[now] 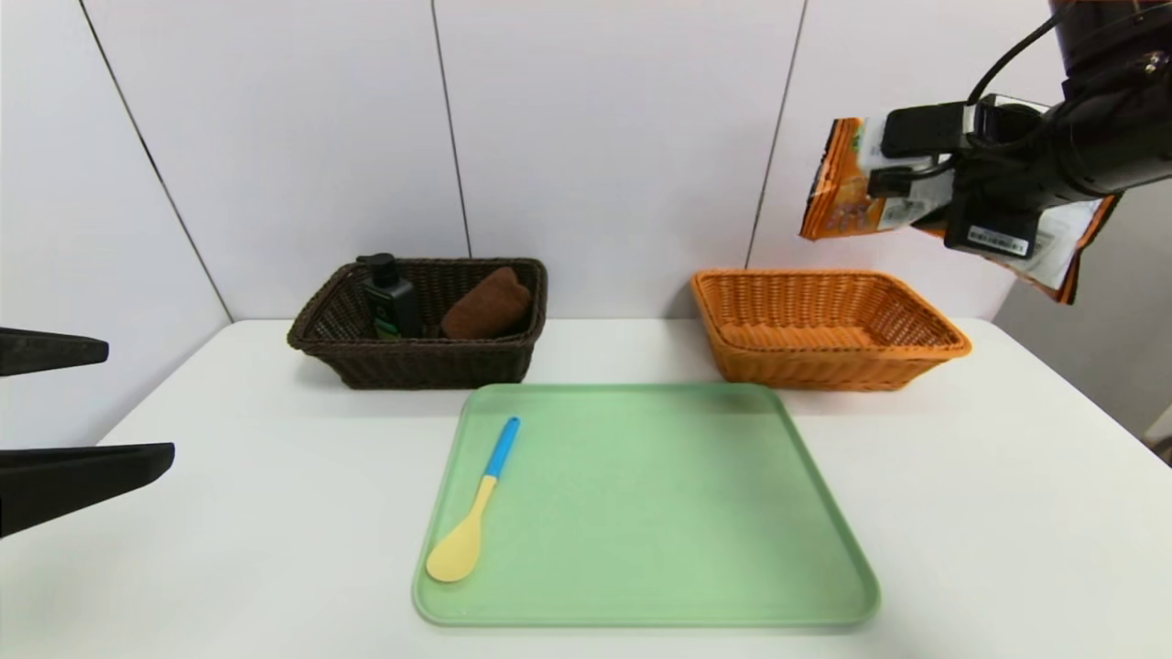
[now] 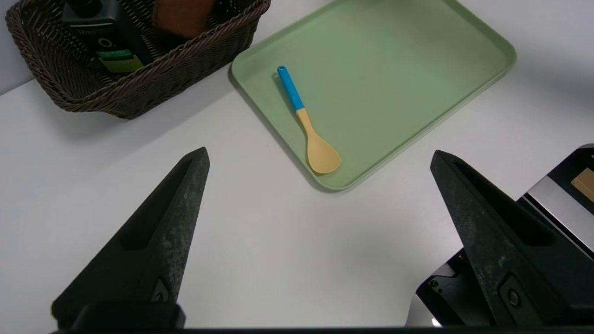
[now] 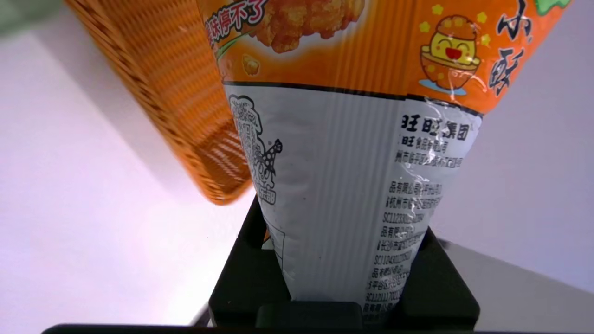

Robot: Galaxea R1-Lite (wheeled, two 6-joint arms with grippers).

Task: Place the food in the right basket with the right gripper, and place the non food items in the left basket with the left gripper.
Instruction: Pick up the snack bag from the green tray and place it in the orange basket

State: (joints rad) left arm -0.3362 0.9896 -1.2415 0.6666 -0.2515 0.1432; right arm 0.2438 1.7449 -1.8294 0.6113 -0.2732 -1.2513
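My right gripper will let go of the orange and white snack packet inside the orange-tan basket (image 1: 796, 308), against the basket's back side.
The orange and white snack packet (image 1: 842, 192) (image 3: 352, 162) hangs high at the right, above and in front of the orange-tan right basket (image 1: 916, 316) (image 3: 176, 93). My right gripper (image 1: 893, 156) (image 3: 341, 232) is shut on it. The dark brown left basket (image 1: 320, 316) (image 2: 153, 79) holds the dark pump bottle (image 1: 392, 297) (image 2: 104, 32) and the folded brown cloth (image 1: 485, 304) (image 2: 181, 16). The yellow spoon with a blue handle (image 1: 476, 508) (image 2: 306, 123) lies at the tray's left side. My left gripper (image 1: 141, 401) (image 2: 320, 155) hovers open and empty over the table's left edge.
A pale green tray (image 1: 687, 513) (image 2: 394, 69) lies on the white table in front of both baskets, holding only the spoon. White wall panels stand close behind the baskets. The robot's base shows beside the left gripper.
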